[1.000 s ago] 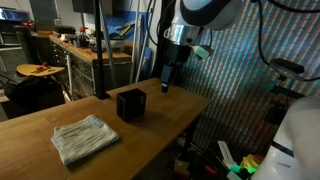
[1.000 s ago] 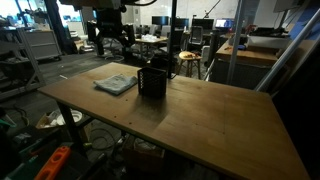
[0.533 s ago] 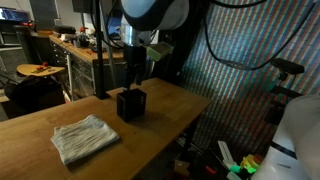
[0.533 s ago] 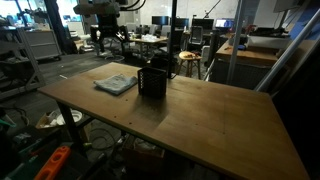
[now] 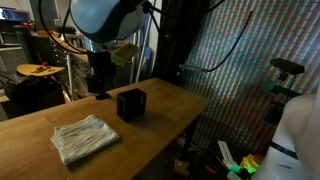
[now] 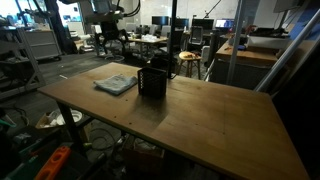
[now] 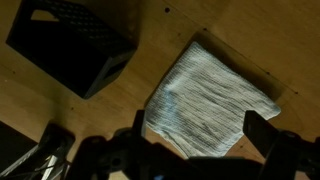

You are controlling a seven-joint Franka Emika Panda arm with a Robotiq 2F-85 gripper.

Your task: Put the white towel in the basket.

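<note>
My gripper should grip the white towel at the middle (image 5: 84, 137) (image 7: 205, 106), and its cloth will bunch up between the fingers.
The white towel (image 5: 85, 138) lies folded flat on the wooden table (image 5: 170, 110), near one end. It also shows in an exterior view (image 6: 116, 83) and in the wrist view (image 7: 210, 100). The black basket (image 5: 131, 103) stands upright beside it, also seen in an exterior view (image 6: 152, 82) and in the wrist view (image 7: 70, 42). My gripper (image 5: 100, 86) hangs in the air above the towel, open and empty. In the wrist view its fingers (image 7: 200, 140) frame the towel from well above.
A black pole (image 6: 172, 30) rises from the table behind the basket. Workbenches with clutter (image 5: 60, 45) and chairs (image 6: 190, 62) stand beyond the table. The table's long bare part (image 6: 200, 120) stretches away from the basket.
The arm has swung across from beyond the basket to over the towel. The towel and basket have not moved.
</note>
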